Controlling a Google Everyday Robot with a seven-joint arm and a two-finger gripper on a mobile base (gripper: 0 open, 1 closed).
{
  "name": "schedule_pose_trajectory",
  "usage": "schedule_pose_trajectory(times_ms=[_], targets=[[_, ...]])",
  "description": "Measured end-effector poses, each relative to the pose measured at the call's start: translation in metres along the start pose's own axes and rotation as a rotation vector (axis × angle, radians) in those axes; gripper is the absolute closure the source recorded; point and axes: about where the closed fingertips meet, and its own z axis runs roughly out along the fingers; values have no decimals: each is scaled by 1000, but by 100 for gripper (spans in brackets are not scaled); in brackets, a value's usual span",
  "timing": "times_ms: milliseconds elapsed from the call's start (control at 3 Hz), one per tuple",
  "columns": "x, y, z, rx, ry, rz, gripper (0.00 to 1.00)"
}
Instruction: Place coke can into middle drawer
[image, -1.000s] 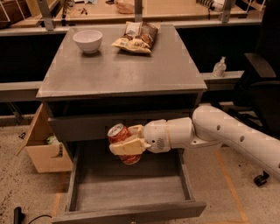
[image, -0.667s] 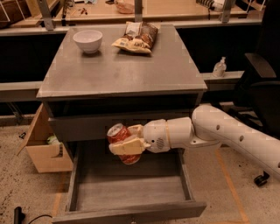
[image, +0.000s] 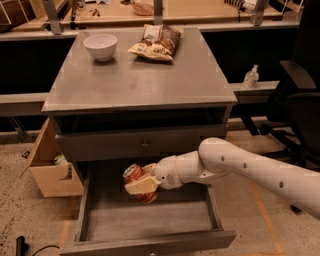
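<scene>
Next, I let go of the coke can on the bare bottom of the middle drawer, towards its front panel (image: 142, 217).
The coke can (image: 136, 176) is red with a silver top. It is tilted, held in my gripper (image: 141, 184), whose tan fingers (image: 142, 186) are shut around its body. The can hangs inside the pulled-out middle drawer (image: 150, 217), a wide grey box with a bare plank floor, low over the back part of the floor. Whether the can touches the floor I cannot tell. My white arm (image: 250, 172) comes in from the right, over the drawer's right wall.
A grey cabinet top (image: 145, 80) carries a white bowl (image: 100, 46) and a tan-and-brown snack bag (image: 156, 42). The closed drawer front with a knob (image: 145, 145) is just above the can. A cardboard box (image: 52, 167) stands at the left, a black chair (image: 295, 100) at the right.
My gripper has moved down with the coke can, from the drawer's upper opening to lower inside the box. The drawer has not moved.
</scene>
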Motion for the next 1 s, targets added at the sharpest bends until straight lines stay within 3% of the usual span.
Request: schedule_pose_trajectory(times_ms=[333, 1000], targets=[[46, -30, 25, 60, 98, 26, 100], [107, -62, 53, 199, 307, -20, 100]])
